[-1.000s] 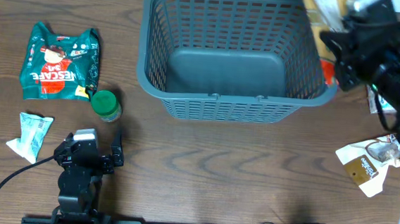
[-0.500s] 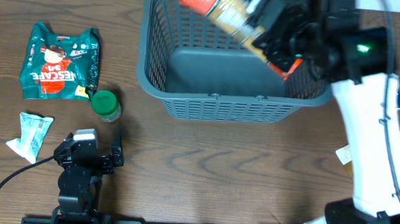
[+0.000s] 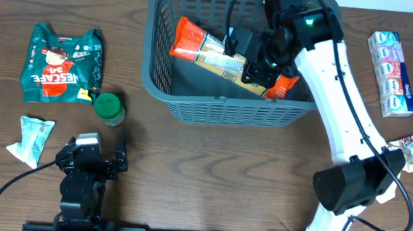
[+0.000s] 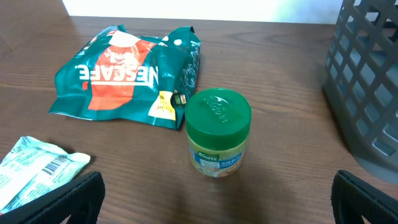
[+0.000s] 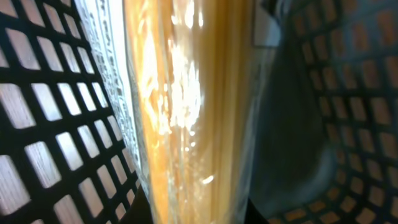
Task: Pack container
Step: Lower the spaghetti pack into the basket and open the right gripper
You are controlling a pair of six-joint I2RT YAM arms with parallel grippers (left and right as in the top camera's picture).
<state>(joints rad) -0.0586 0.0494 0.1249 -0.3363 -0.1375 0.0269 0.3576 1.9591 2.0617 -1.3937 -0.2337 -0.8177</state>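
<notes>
Next, my right gripper puts down and releases the long spaghetti packet on the bottom of the basket, along the basket's near slotted side [image 3: 239,89].
The dark grey slotted basket [image 3: 158,79] stands at the back middle of the table; its lattice wall also shows in the right wrist view [image 5: 37,143]. My right gripper [image 3: 258,61] is inside the basket, shut on a long spaghetti packet [image 3: 218,53] with orange-red ends that lies slanted above the floor. The packet fills the right wrist view [image 5: 186,112]. My left gripper [image 3: 90,167] rests open and empty near the front left, its fingertips at the lower corners of the left wrist view [image 4: 214,202].
A green Nescafe bag [image 3: 61,63] [image 4: 127,71], a green-lidded jar [image 3: 108,109] [image 4: 217,134] and a small pale packet [image 3: 30,138] [image 4: 34,171] lie at the left. A multipack box [image 3: 391,63] and a white packet [image 3: 412,150] lie at the right.
My right arm swung left and down, bringing the spaghetti packet from above the basket's rim to inside the basket. The left arm has not moved.
</notes>
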